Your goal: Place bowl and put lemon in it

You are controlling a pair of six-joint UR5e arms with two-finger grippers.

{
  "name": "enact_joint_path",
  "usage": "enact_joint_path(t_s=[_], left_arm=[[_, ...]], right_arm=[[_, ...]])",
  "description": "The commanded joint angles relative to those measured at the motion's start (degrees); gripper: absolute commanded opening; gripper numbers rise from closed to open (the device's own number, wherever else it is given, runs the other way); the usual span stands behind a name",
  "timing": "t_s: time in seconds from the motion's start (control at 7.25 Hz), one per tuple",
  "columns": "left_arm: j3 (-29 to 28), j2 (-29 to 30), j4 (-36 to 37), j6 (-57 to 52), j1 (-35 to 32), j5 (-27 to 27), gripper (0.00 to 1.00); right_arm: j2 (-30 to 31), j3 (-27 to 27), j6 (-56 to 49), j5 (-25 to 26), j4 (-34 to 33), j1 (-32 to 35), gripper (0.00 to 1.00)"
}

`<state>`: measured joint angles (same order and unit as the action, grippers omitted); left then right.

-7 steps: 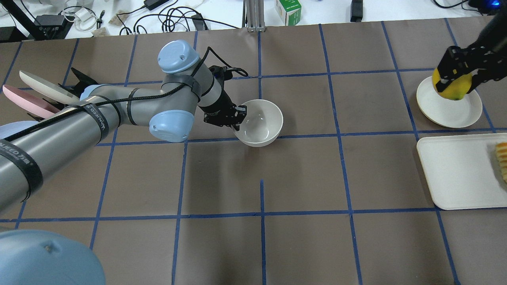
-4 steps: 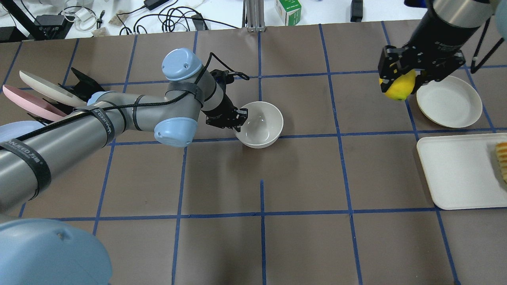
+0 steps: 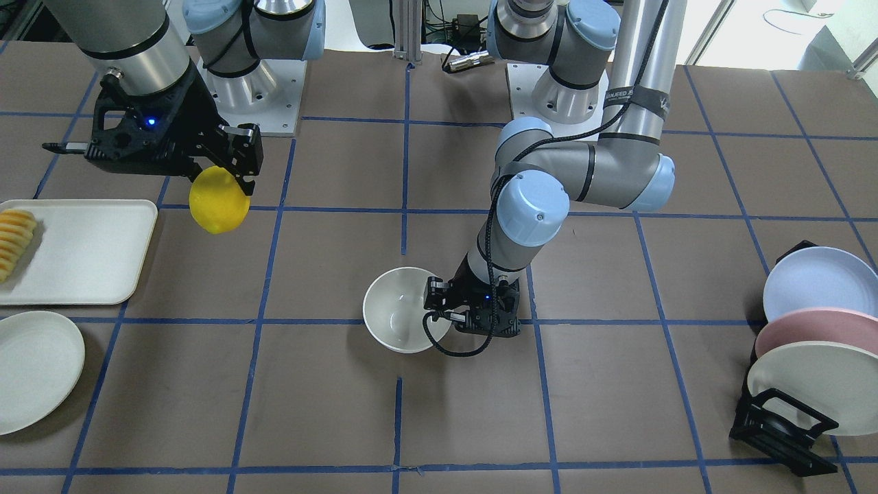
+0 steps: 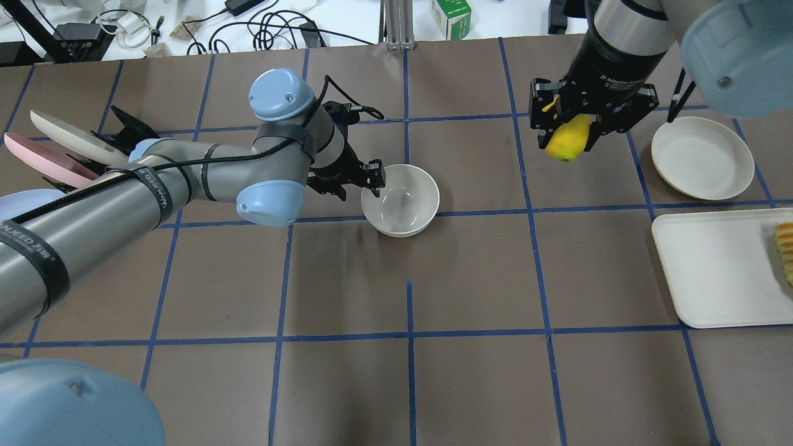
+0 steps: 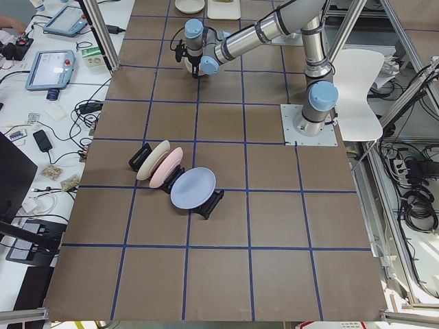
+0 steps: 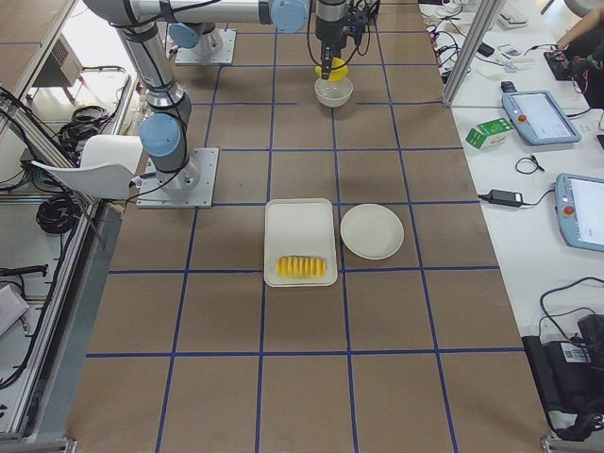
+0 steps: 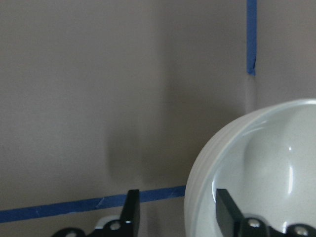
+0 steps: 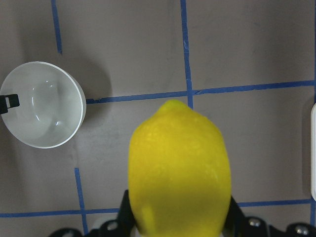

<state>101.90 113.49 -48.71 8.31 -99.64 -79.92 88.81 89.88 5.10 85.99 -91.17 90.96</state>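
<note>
The yellow lemon, now held above the table, will be let go by my right gripper inside the off-white bowl [image 3: 407, 316] [image 8: 45, 103], near the middle of the bowl's bottom.
The off-white bowl [image 4: 403, 201] stands upright on the brown table near the middle; it also shows in the front view [image 3: 401, 309] and the right wrist view [image 8: 42, 111]. My left gripper [image 4: 372, 176] is open at the bowl's left rim. In the left wrist view [image 7: 178, 215] one finger is outside the wall and one inside, with the rim [image 7: 197, 163] between them. My right gripper [image 4: 567, 139] is shut on the yellow lemon [image 8: 180, 168] and holds it above the table, right of and beyond the bowl [image 3: 219, 195].
A shallow off-white plate [image 4: 703, 158] lies at the far right. In front of it is a white tray [image 4: 718, 266] with sliced food [image 4: 785, 251]. A black rack of pastel plates [image 3: 809, 343] stands on my left side.
My right arm has carried the lemon leftward, from over the shallow plate toward the bowl. My left gripper's fingers have spread at the bowl's rim, and the bowl has shifted slightly.
</note>
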Motion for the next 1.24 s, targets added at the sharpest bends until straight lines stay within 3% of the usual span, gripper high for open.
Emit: enact_joint_path(t_s=[0.0, 0.28, 0.55, 0.83, 1.1], left_arm=[[-5.5, -4.8, -10.7, -3.0, 1.1, -8.1, 1.0], [-14.7, -9.1, -29.1, -11.4, 6.2, -8.9, 1.0], [-16.7, -14.8, -40.7, -16.6, 9.1, -9.1, 1.0], [-14.2, -20.0, -43.9, -16.7, 11.0, -11.0, 1.0], [-9.5, -23.4, -43.8, -17.0, 12.9, -10.9, 1.0]], right_arm=[[-0.2, -0.1, 0.6, -0.6, -0.2, 0.3, 0.35], [-4.8, -0.1, 5.4, -1.7, -6.1, 5.2, 0.35], [-12.1, -0.1, 13.7, -1.2, -15.7, 13.9, 0.35], [-18.6, -0.1, 17.6, -0.6, -24.0, 19.5, 0.35], [-23.8, 0.2, 17.5, -0.6, -28.1, 20.0, 0.35]])
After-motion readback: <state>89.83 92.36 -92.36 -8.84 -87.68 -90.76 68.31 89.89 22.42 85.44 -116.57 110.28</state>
